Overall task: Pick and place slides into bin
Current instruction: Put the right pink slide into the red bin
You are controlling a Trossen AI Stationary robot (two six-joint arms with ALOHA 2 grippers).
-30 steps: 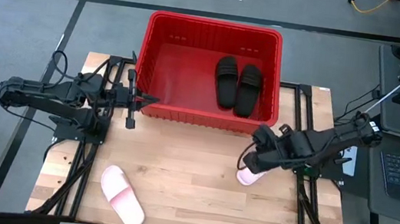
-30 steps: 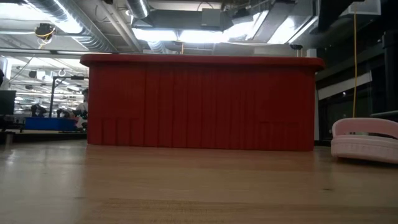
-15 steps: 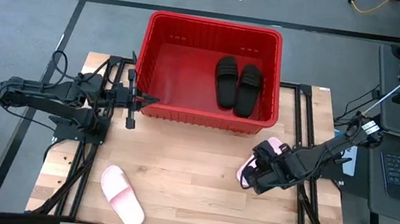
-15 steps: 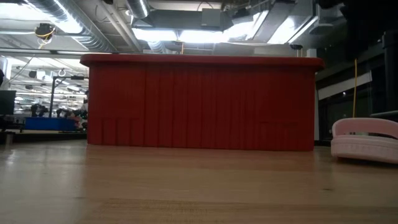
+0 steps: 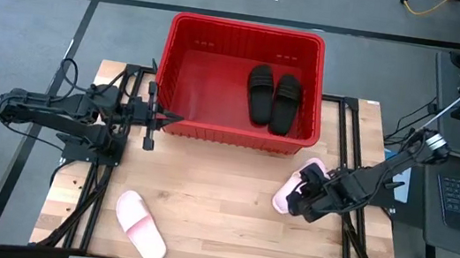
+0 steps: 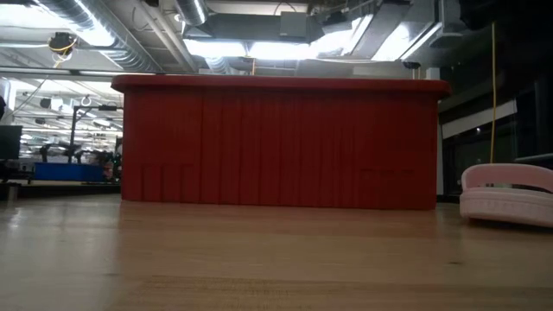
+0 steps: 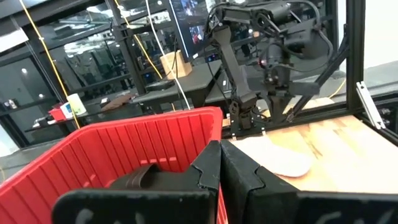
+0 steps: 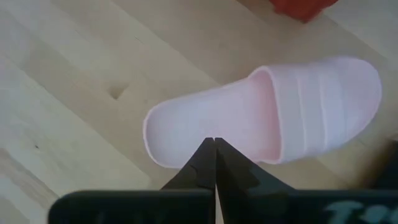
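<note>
The robot's right gripper is shut above the heel end of the pink slide by the bin, so it should open and take the slide's strap (image 8: 295, 124).
The red bin (image 5: 248, 26) stands at the table's far middle and holds two black slides (image 5: 262, 93) (image 5: 286, 103). One pink slide (image 5: 297, 181) lies sole down on the table near the bin's near right corner. It also shows in the right wrist view (image 8: 267, 118) and the low view (image 6: 508, 194). My right gripper (image 5: 291, 201) is shut over this slide's heel end (image 8: 180, 134); no finger shows at the slide in the low view. A second pink slide (image 5: 141, 226) lies at the near left. My left gripper (image 5: 176, 119) is shut beside the bin's left near corner.
The bin's near wall (image 6: 276, 142) rises between the table's open middle and the black slides. Dark arm frames run along both table sides (image 5: 98, 183) (image 5: 350, 234). Bare wood lies between the two pink slides.
My right gripper has drawn back toward the table's near edge and a little to the right, uncovering more of the pink slide under it. The slide has stayed where it was.
</note>
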